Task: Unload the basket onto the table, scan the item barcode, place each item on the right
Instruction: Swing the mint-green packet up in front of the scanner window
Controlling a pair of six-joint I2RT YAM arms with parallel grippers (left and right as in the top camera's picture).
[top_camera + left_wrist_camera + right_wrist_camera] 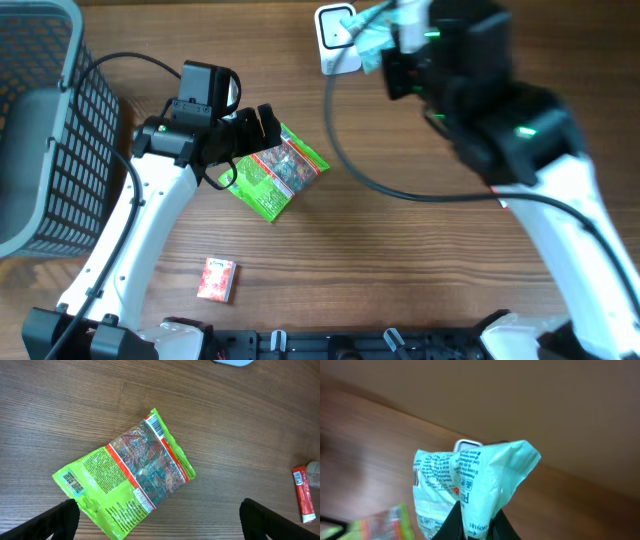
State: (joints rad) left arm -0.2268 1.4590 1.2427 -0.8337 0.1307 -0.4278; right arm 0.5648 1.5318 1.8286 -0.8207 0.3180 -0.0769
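Next, my right gripper lets go of the teal packet on the wooden table (pixel 466 180), beside the thin red packet.
My right gripper (pixel 476 529) is shut on the lower edge of a pale teal packet (pixel 475 477), which stands up crumpled with its printed side in view. Seen from overhead, the teal packet (pixel 368 35) hangs right beside the white scanner (pixel 336 38) at the table's far edge, and in the right wrist view the scanner's top (pixel 468 443) peeks out behind the packet. My left gripper (pixel 160 527) is open, one finger (pixel 56 521) at the corner of a green snack packet (pixel 125 472) lying flat with barcodes showing. From overhead the left gripper (pixel 255 132) hovers over that green packet (pixel 280 172).
A dark mesh basket (pixel 45 120) stands at the left edge. A small red box (pixel 217 279) lies near the front. A thin red packet (pixel 302 494) lies at the right edge of the left wrist view. A black cable (pixel 345 160) loops above the table from my right arm.
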